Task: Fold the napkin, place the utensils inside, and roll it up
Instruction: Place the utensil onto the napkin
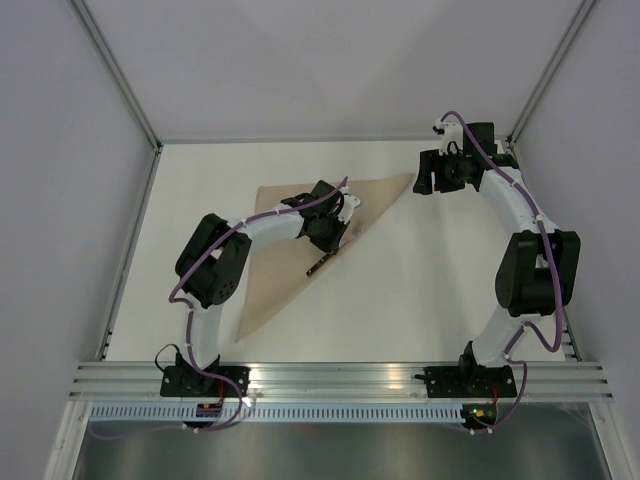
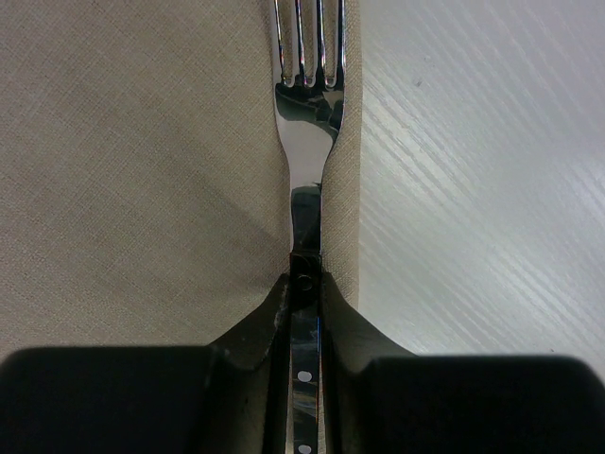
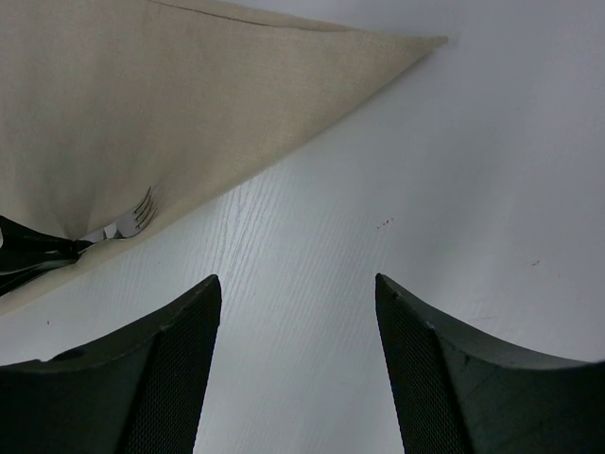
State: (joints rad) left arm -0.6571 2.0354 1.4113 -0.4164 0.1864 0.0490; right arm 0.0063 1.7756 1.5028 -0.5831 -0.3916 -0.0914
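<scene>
The fork, now held over the napkin, will be released by my left gripper onto the tan napkin, lying just inside and along its long edge (image 1: 327,246) (image 2: 260,236).
The tan napkin (image 1: 270,280) lies folded into a triangle on the white table, its long edge running from the back right corner to the front left. My left gripper (image 1: 333,238) hangs over that long edge, shut on the dark handle of a fork (image 1: 319,265). In the left wrist view the fork (image 2: 307,123) points away from the gripper (image 2: 304,284), with its silvery tines over the napkin (image 2: 142,170) just inside the edge. My right gripper (image 1: 425,187) stands open and holds nothing by the napkin's back right corner. Its view shows the napkin (image 3: 170,95) and the fork (image 3: 128,222) off to the left of the gripper (image 3: 298,284).
Bare white table (image 1: 430,290) lies to the right of the napkin and in front of it. Grey walls with metal frame posts (image 1: 120,85) close in the back and sides. A metal rail (image 1: 340,378) at the near edge carries both arm bases.
</scene>
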